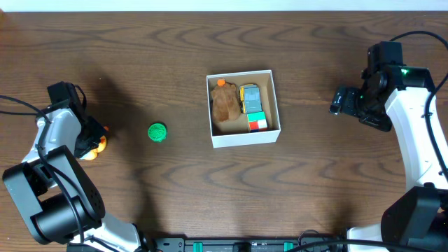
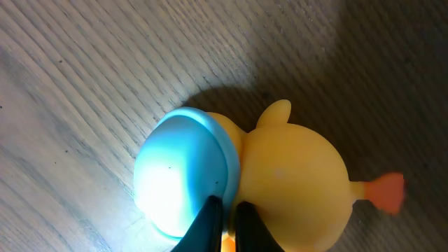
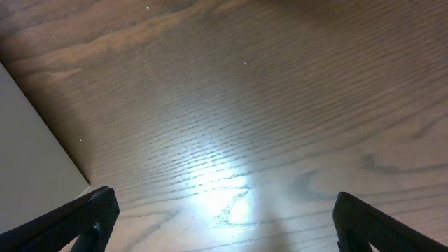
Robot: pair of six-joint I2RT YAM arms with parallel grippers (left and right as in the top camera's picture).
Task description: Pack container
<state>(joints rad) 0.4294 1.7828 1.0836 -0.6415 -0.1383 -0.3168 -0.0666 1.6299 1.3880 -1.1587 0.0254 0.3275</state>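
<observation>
My left gripper has only a sliver pinched by the light blue cap's rim. I need to open it and grip more of the duck's yellow body (image 2: 290, 182) before I lift.
The container (image 1: 245, 136), a square white box with a brown inside, sits at the table's middle. It holds a brown plush (image 1: 225, 105), a grey-blue and yellow toy truck (image 1: 249, 98) and a red-and-green cube (image 1: 257, 124). At the far left my left gripper (image 1: 89, 140) is down on a yellow duck toy (image 1: 96, 145). In the left wrist view the duck (image 2: 294, 175) wears a light blue cap (image 2: 178, 171), and my gripper (image 2: 225, 204) is shut on it, pinching a sliver of orange between cap and body. My right gripper (image 1: 338, 101) hovers open to the right of the container, nothing between its fingers (image 3: 91, 217).
A small round green toy (image 1: 157, 131) lies on the wood between the duck and the container. The container's white outer wall (image 3: 28, 154) shows at the left edge of the right wrist view. Cables run along the table's left and right sides.
</observation>
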